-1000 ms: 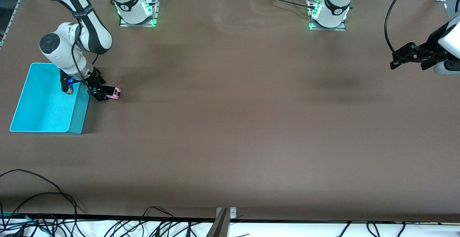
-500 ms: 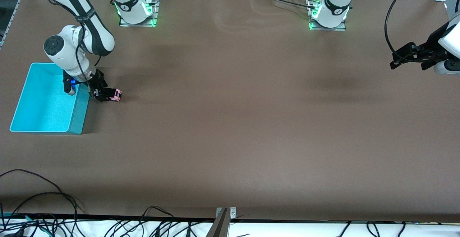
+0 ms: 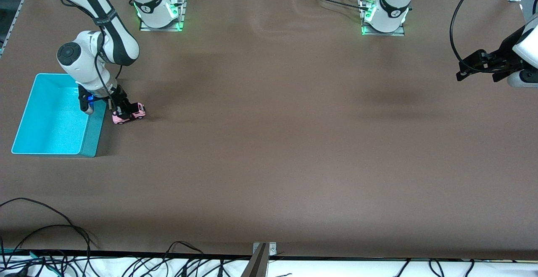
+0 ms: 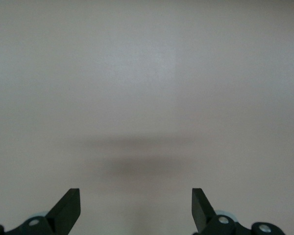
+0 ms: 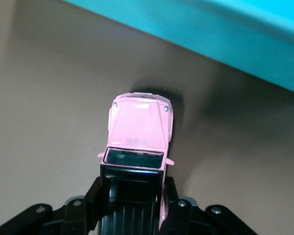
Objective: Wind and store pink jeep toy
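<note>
The robot's right gripper needs to put the pink jeep toy down on the turquoise bin's bottom near the side (image 3: 67, 104) closest to the robot.
The pink jeep toy (image 3: 128, 114) is low at the table, beside the turquoise bin (image 3: 95, 136) on the side toward the left arm's end. My right gripper (image 3: 125, 109) is shut on its black rear. In the right wrist view the jeep (image 5: 139, 122) points its pale pink hood at the bin wall (image 5: 210, 29), with the right gripper (image 5: 133, 196) clamping the black rear from both sides. I cannot tell whether its wheels touch the table. My left gripper (image 3: 461, 70) waits open and empty at the left arm's end of the table; the left wrist view shows it (image 4: 134, 196) over bare table.
The bin's inside shows nothing in it. Cables (image 3: 50, 243) lie along the table edge nearest the front camera. A metal bracket (image 3: 262, 251) sits at the middle of that edge.
My right gripper has moved a little away from the bin, toward the left arm's end, and lower with the jeep. The jeep has turned and now shows its pink side. The left arm has not moved.
</note>
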Available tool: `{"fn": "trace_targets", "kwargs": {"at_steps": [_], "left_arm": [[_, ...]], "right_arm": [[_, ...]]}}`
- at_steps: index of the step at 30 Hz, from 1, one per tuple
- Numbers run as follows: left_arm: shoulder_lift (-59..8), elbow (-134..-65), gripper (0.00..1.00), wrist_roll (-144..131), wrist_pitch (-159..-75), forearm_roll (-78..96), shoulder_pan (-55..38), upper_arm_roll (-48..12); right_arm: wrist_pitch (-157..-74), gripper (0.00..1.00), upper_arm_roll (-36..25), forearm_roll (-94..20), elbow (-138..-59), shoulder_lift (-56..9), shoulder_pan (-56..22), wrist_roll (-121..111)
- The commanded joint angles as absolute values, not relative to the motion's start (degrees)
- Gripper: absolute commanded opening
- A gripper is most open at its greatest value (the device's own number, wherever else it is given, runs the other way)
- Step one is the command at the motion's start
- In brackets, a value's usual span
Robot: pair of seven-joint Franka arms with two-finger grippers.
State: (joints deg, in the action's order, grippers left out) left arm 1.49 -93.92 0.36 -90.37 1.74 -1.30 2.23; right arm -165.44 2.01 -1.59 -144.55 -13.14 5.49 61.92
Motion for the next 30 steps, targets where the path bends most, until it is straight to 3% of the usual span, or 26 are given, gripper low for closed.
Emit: {"fn": "trace_targets", "kwargs": {"at_steps": [1,10,17,23,30], "left_arm": [[0.4,-91.7,1.0,1.1,-88.9,1.8,-1.0,2.1],[0.4,-91.7,1.0,1.2,-88.9,1.8,-0.9,2.2],[0.4,-91.7,1.0,1.2,-88.9,1.8,-0.9,2.2],[0.4,-91.7,1.0,1.1,-88.9,1.8,-0.9,2.1],[0.4,-91.7,1.0,1.1,-88.9,1.8,-0.9,2.2]], "right_arm": [[-158.9,0.0,2.7,-1.2,-141.9,-9.6,5.2,61.8],[-137.4,0.0,4.7,7.8,-129.1,-8.3,5.0,58.5],[-122.0,0.0,4.2,8.3,-119.5,-7.7,5.2,41.9],[-117.0,0.0,-1.3,9.0,-115.8,-7.7,5.4,28.0],[-117.6,0.0,-9.8,13.2,-115.8,-9.1,6.1,8.9]]}}
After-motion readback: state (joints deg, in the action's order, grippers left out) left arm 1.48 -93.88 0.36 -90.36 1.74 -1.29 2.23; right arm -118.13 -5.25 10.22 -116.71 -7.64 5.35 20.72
